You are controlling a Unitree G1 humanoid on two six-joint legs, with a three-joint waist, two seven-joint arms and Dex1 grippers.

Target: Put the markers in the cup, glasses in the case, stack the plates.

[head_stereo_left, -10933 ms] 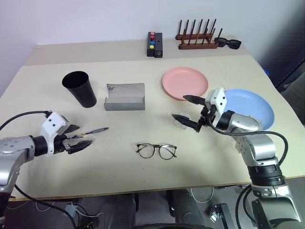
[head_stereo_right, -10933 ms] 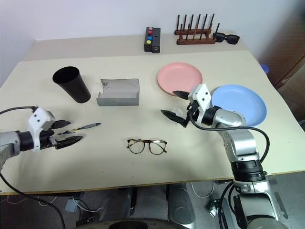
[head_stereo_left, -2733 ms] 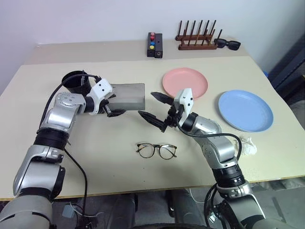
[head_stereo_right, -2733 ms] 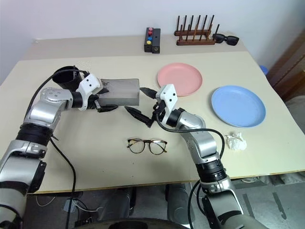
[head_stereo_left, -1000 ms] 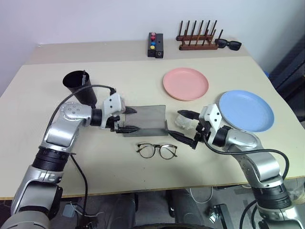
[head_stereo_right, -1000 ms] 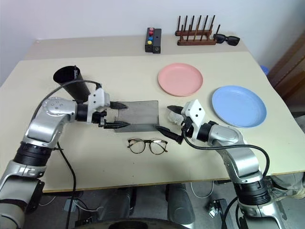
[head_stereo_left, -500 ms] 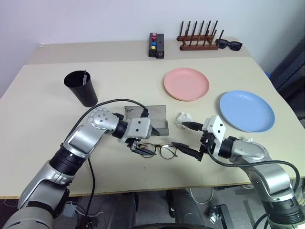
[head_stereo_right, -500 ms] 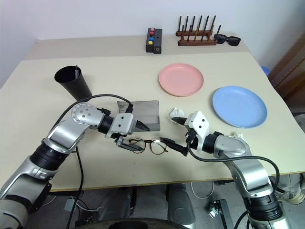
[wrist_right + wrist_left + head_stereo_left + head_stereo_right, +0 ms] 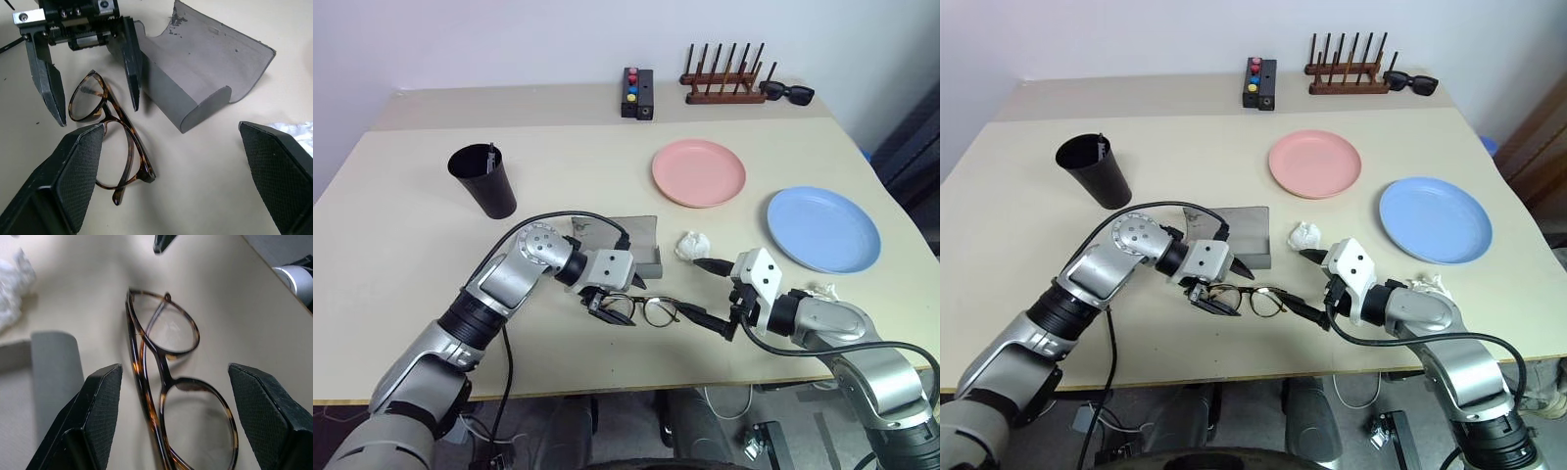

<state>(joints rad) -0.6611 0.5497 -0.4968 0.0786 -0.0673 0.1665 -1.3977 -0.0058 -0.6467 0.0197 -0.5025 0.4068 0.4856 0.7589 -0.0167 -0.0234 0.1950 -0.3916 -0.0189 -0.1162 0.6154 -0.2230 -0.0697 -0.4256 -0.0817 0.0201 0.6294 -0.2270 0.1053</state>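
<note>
The pink plate's near rim point(image 9: 703, 206) is beside the crumpled white paper, and next my right gripper should move to it and close there.
The glasses point(image 9: 643, 309) lie flat on the table just in front of the open grey case point(image 9: 634, 247). My left gripper point(image 9: 622, 299) is open, and its fingers point(image 9: 46, 93) straddle one lens without gripping it. From the other side my right gripper point(image 9: 705, 292) points at the glasses, open and empty, a short way off. The black cup point(image 9: 485, 182) stands at the left with a marker point(image 9: 490, 157) sticking up inside. Apart from each other on the right lie the pink plate point(image 9: 698, 171) and the blue plate point(image 9: 822, 228).
A crumpled white paper point(image 9: 692, 245) lies beside the case, and another point(image 9: 818, 290) lies near the blue plate. At the back stand a black box with coloured buttons point(image 9: 637, 93), a wooden rack point(image 9: 722, 83) and black sunglasses point(image 9: 788, 93).
My left gripper has left the case and come right to straddle a lens of the glasses. The right gripper has drawn back a little toward the table's front edge.
</note>
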